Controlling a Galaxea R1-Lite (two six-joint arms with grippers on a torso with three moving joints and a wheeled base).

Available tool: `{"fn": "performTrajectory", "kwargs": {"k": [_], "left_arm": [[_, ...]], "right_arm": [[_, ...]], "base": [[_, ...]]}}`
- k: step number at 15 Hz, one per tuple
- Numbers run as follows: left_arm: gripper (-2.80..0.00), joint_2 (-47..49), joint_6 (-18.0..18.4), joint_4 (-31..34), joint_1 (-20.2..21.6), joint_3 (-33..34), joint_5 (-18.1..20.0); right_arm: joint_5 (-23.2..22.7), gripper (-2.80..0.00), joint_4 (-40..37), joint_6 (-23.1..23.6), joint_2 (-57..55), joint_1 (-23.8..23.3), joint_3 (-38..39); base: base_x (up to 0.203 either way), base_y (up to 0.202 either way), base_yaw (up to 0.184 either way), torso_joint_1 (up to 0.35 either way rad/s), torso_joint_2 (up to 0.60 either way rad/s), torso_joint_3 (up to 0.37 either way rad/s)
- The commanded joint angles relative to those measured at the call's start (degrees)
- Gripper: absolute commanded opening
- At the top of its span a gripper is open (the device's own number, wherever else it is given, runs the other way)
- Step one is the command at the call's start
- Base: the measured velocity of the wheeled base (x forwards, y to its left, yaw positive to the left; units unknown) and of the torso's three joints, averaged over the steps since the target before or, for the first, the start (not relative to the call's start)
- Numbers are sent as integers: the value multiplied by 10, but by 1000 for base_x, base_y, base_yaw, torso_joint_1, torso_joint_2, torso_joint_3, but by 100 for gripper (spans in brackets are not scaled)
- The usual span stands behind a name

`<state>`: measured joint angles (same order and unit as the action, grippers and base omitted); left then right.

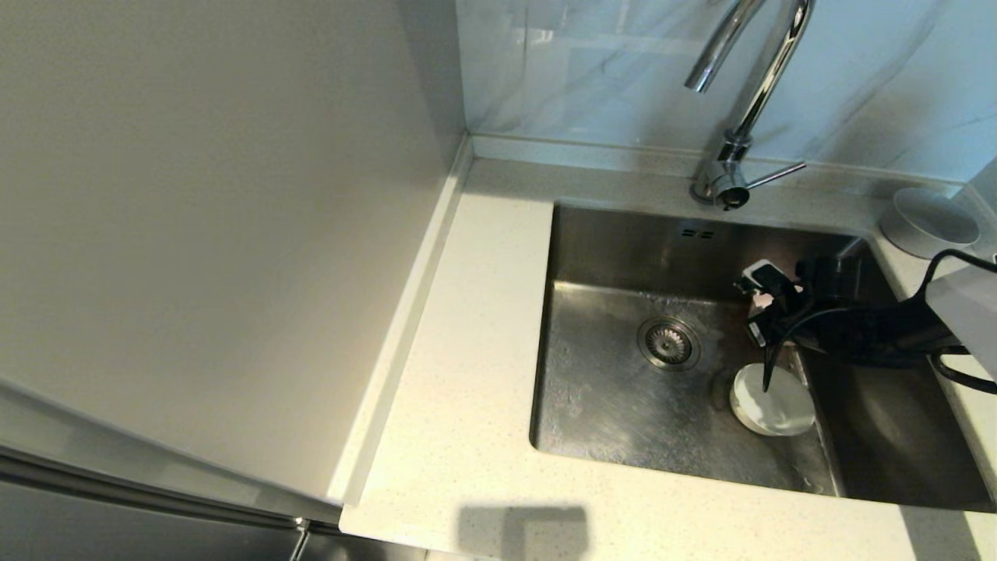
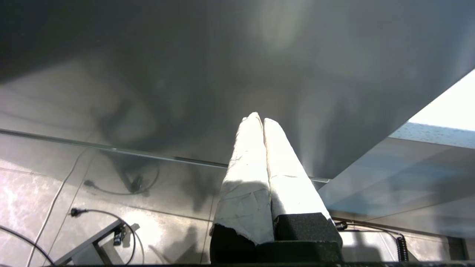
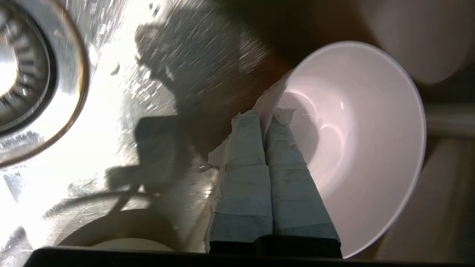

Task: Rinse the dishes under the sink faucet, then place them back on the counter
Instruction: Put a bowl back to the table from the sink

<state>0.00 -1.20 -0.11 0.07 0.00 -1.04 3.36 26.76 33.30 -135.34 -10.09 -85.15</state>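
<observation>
My right gripper will lose the pale pink bowl from its closed fingers as it moves toward the counter, and the bowl will end up on the bottom of the sink, just in front of the drain strainer [image 1: 636,393].
Down inside the sink [image 1: 615,413], my right gripper [image 3: 265,115] is shut on the rim of the pale pink bowl [image 3: 365,144], one finger inside it and one outside. From the head view my right arm [image 1: 849,323] partly hides that bowl. The white bowl [image 1: 773,401] rests on the sink floor right of the drain strainer [image 1: 668,343], just below the arm; its rim [image 3: 122,231] also shows in the right wrist view. The light grey-white bowl [image 1: 931,222] stands on the counter at the back right corner. No water runs from the faucet [image 1: 759,78]. My left gripper [image 2: 259,119] hangs shut and empty, away from the sink.
The faucet's thin lever [image 1: 777,174] points right at its base. Off-white counter [image 1: 467,351] runs along the sink's left and front. A tall cabinet panel [image 1: 218,234] stands at the left. Cables [image 2: 111,218] lie on the floor beneath the left gripper.
</observation>
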Motion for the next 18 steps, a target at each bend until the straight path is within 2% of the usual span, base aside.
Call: {"fn": "performTrajectory", "kwargs": {"k": [1, 5, 11, 14, 18], "left_arm": [[-280, -2, 0, -1, 0, 0, 0], [-280, -2, 0, -1, 0, 0, 0], [-280, -2, 0, -1, 0, 0, 0], [-280, -2, 0, -1, 0, 0, 0], [-280, -2, 0, -1, 0, 0, 0]], "right_arm": [[-2, -280, 5, 0, 53, -14, 11], [-27, -280, -6, -5, 195, -34, 100], [-65, -280, -85, -4, 464, -48, 286], [-66, -280, -96, 1, 505, -49, 350], [-67, -280, -102, -3, 487, -55, 337]], "base": [[0, 0, 0, 0, 0, 0], [0, 0, 0, 0, 0, 0], [0, 0, 0, 0, 0, 0], [0, 0, 0, 0, 0, 0], [0, 0, 0, 0, 0, 0]]}}
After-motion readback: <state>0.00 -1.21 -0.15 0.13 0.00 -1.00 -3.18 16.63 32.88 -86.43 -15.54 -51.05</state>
